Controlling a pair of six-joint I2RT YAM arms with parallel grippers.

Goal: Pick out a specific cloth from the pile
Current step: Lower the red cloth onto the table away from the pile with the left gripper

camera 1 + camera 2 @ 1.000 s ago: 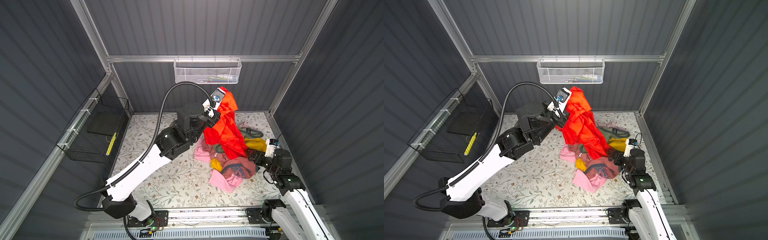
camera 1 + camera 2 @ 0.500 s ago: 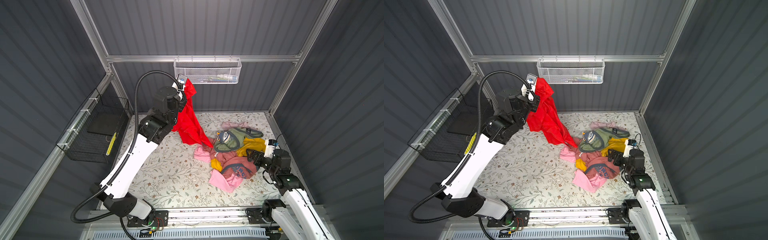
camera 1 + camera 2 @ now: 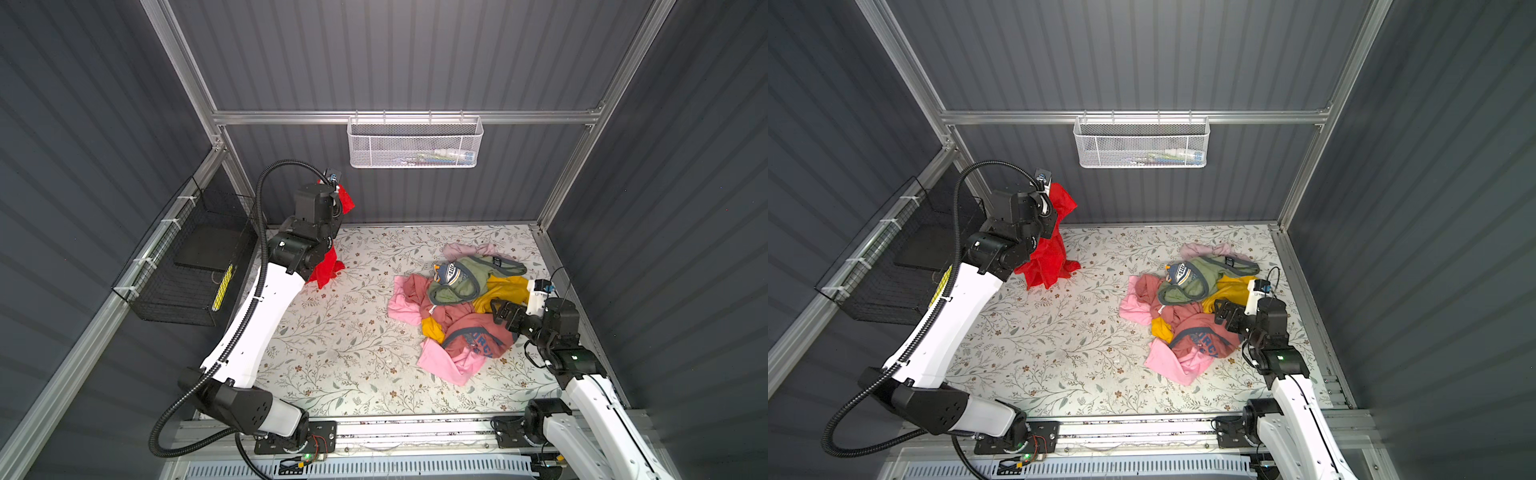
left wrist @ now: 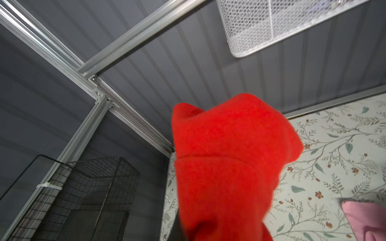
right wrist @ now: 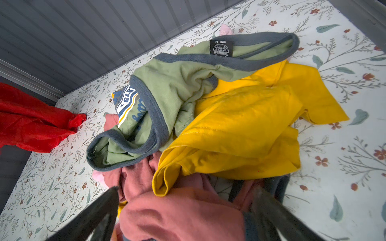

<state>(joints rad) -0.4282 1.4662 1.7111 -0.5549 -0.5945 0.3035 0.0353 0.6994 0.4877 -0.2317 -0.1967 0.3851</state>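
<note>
The red cloth will go from my left gripper onto the bare floral mat (image 3: pixel 353 293) next to the pile's pink cloth.
The cloth (image 3: pixel 1050 253) is plain bright red-orange and hangs at the back left corner from my raised left gripper (image 3: pixel 1049 208), which is shut on its top. In both top views the cloth (image 3: pixel 327 268) drops down to about the mat, well apart from the pile (image 3: pixel 457 303). It fills the left wrist view as a red mass (image 4: pixel 225 167) that hides the jaws. My right gripper (image 3: pixel 498 313) stands open at the pile's right edge. Its dark fingers (image 5: pixel 98 215) straddle a fold of the rust-pink shirt (image 5: pixel 183 215). The olive green garment (image 5: pixel 177 87) and the mustard yellow garment (image 5: pixel 240 125) lie beyond.
A white mesh basket (image 3: pixel 415 143) hangs on the back wall. A black wire basket (image 3: pixel 195 266) is fixed to the left wall, close to the left arm. The floral mat (image 3: pixel 332 340) covers the floor between the two arms. Grey walls close in the three far sides.
My left arm has swung left into the back corner with the red cloth, pulling it wholly off the pile. The green garment now lies uncovered. The right arm has not moved.
</note>
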